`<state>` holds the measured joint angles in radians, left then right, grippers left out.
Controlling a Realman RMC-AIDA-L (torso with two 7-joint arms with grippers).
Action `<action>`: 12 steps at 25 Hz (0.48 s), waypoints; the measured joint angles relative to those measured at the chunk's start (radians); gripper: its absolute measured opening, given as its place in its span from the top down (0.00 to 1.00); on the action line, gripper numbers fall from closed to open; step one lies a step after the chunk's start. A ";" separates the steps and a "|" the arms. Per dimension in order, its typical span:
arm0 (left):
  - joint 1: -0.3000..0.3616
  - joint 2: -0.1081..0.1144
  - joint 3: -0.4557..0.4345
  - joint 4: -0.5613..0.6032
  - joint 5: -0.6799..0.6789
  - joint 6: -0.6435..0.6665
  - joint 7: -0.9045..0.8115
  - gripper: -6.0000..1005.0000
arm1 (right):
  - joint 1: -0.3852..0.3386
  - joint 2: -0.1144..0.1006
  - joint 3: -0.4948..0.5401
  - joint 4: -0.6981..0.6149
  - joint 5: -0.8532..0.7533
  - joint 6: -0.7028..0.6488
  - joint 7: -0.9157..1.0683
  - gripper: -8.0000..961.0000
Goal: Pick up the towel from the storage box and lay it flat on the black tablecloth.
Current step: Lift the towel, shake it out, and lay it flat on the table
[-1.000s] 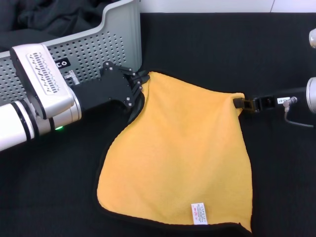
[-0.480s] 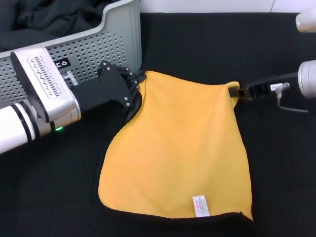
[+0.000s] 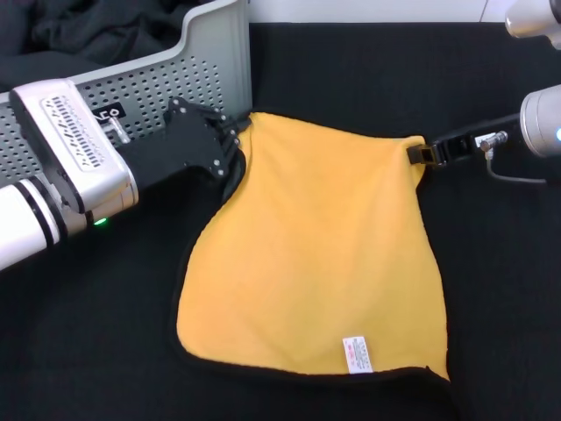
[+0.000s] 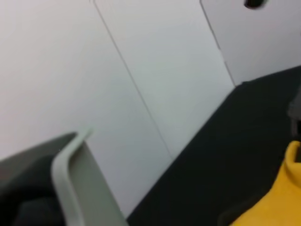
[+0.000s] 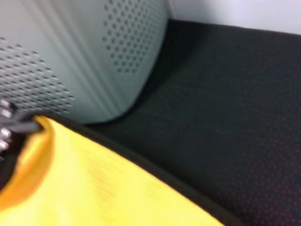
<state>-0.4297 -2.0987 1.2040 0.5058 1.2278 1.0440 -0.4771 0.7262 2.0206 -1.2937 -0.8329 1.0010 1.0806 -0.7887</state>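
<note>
The robot's right gripper will release its corner of the towel on the black tablecloth (image 3: 426,139), across from the storage box. The towel is now stretched over the tablecloth.
The towel (image 3: 316,254), yellow-orange side up with dark trim and a small white label (image 3: 356,353) near its front edge, is stretched over the black tablecloth (image 3: 491,289). My left gripper (image 3: 235,139) is shut on the towel's far left corner, next to the storage box (image 3: 188,66). My right gripper (image 3: 419,154) is shut on the far right corner. The front edge lies on the cloth. The towel also shows in the left wrist view (image 4: 273,202) and the right wrist view (image 5: 94,188), with the box wall (image 5: 84,52) close behind.
Dark grey-black clothing (image 3: 79,35) lies inside the storage box at the far left. A white wall (image 3: 368,9) runs behind the table. Black tablecloth lies bare on the right and at the front left.
Both grippers have moved the towel's far corners farther from me and a little up. The far edge now lies higher in the head view and so does the front edge.
</note>
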 joint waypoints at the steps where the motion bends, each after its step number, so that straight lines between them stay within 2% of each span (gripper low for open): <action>1: 0.000 0.000 0.001 -0.008 -0.025 0.000 0.026 0.97 | 0.004 0.000 0.000 0.002 -0.009 -0.002 0.006 0.99; 12: -0.008 -0.004 0.007 -0.063 -0.081 0.001 0.154 0.96 | 0.016 -0.001 -0.001 0.066 -0.045 -0.068 0.014 0.99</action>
<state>-0.4381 -2.1028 1.2109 0.4428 1.1466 1.0446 -0.3229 0.7426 2.0198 -1.2949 -0.7672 0.9557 1.0121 -0.7749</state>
